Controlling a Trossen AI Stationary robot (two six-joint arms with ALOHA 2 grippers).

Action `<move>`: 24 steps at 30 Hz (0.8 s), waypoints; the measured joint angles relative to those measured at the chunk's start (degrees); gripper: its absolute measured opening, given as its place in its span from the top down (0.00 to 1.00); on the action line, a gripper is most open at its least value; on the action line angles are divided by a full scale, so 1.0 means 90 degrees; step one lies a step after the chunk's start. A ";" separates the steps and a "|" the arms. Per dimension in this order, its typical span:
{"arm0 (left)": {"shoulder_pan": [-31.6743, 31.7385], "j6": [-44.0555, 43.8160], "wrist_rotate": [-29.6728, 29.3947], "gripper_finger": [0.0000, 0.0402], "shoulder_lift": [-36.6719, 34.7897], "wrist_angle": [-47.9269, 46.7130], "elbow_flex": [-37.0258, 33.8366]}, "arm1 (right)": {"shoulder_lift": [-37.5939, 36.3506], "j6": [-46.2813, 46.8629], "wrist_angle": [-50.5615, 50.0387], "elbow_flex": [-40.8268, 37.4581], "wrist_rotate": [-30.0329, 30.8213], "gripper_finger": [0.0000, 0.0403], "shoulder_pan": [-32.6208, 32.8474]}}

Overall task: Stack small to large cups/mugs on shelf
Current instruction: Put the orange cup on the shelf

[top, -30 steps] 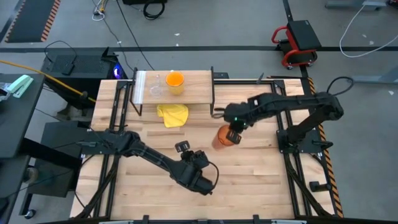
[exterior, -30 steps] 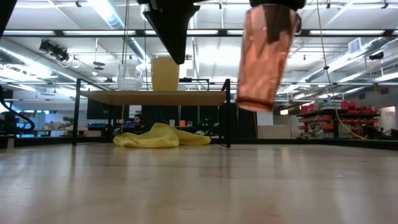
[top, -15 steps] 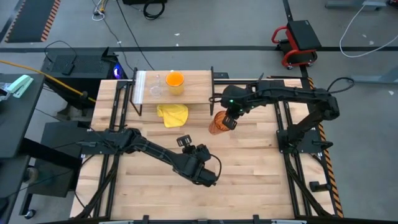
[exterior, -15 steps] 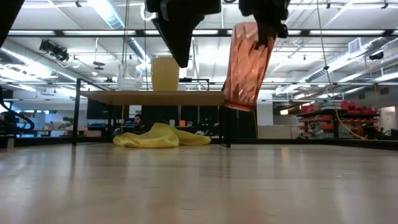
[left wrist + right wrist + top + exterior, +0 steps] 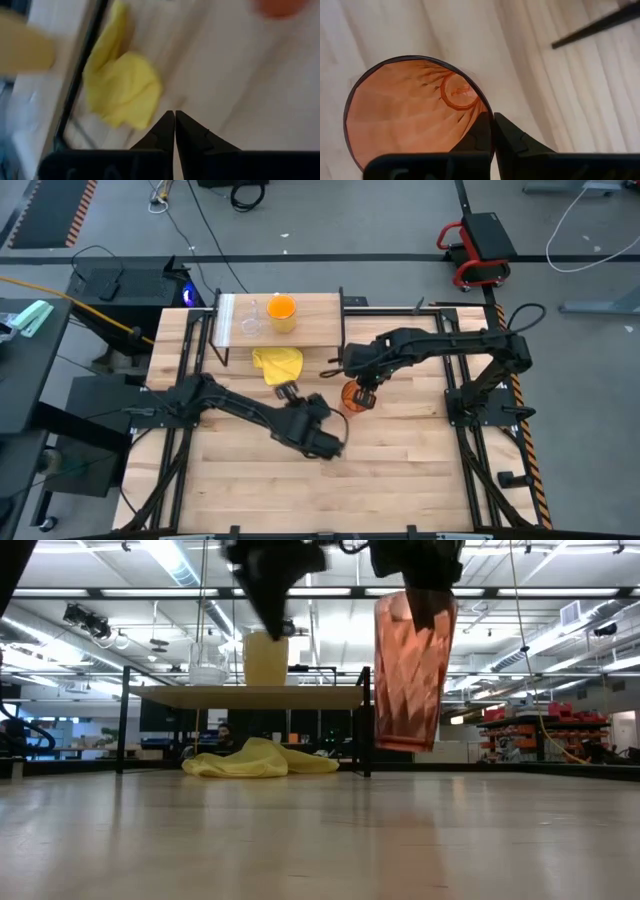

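Note:
My right gripper is going to let go of the amber-brown tumbler on the bare planks [image 5: 308, 411] just in front of the yellow cloth.
The amber-brown tumbler [image 5: 353, 396] hangs upright from my right gripper [image 5: 361, 385], clear of the table, near the shelf's right end; it also shows in the low view [image 5: 414, 670]. The small clear glass [image 5: 250, 324] and the orange mug [image 5: 281, 312] stand on the light-wood shelf [image 5: 315, 320]. My left gripper [image 5: 290, 393] is shut and empty above the table, just near of the yellow cloth [image 5: 277, 364], and shows shut in its wrist view [image 5: 174, 119]. My right gripper pinches the tumbler's rim [image 5: 487, 111], one finger [image 5: 479, 132] inside the cup and one finger [image 5: 509, 134] outside. The fingers come from above, pointing down. The tumbler hangs upright below them, its base [image 5: 404, 743] clear of the table.
The yellow cloth lies crumpled on the tabletop in front of the shelf, partly under it [image 5: 258, 760]. The shelf's black legs [image 5: 364, 720] stand close to the tumbler's left. Bare planks [image 5: 400, 460] stretch toward the near edge.
My right gripper has carried the tumbler toward the table's left, nearer the shelf; the tumbler tilted on the way and now hangs upright again. My left gripper has gone toward the far edge, closer to the yellow cloth.

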 joint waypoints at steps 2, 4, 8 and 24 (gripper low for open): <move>0.0104 -0.0372 -0.0006 0.94 -0.0470 -0.0031 -0.0713 | -0.0005 0.0000 0.0142 0.0000 -0.0002 0.98 0.0081; 0.0171 -0.0843 -0.0007 0.94 -0.0971 -0.0022 -0.1432 | -0.0003 -0.0002 0.0225 0.0000 -0.0007 0.98 0.0126; 0.0186 -0.1807 -0.0005 0.96 -0.1934 -0.0026 -0.2560 | 0.0022 -0.0136 0.0629 -0.0002 -0.0162 0.98 0.0140; -0.0028 -0.2752 0.0564 0.97 -0.3291 0.0977 -0.4522 | 0.0104 -0.0285 0.1283 0.0000 -0.0699 0.98 0.0084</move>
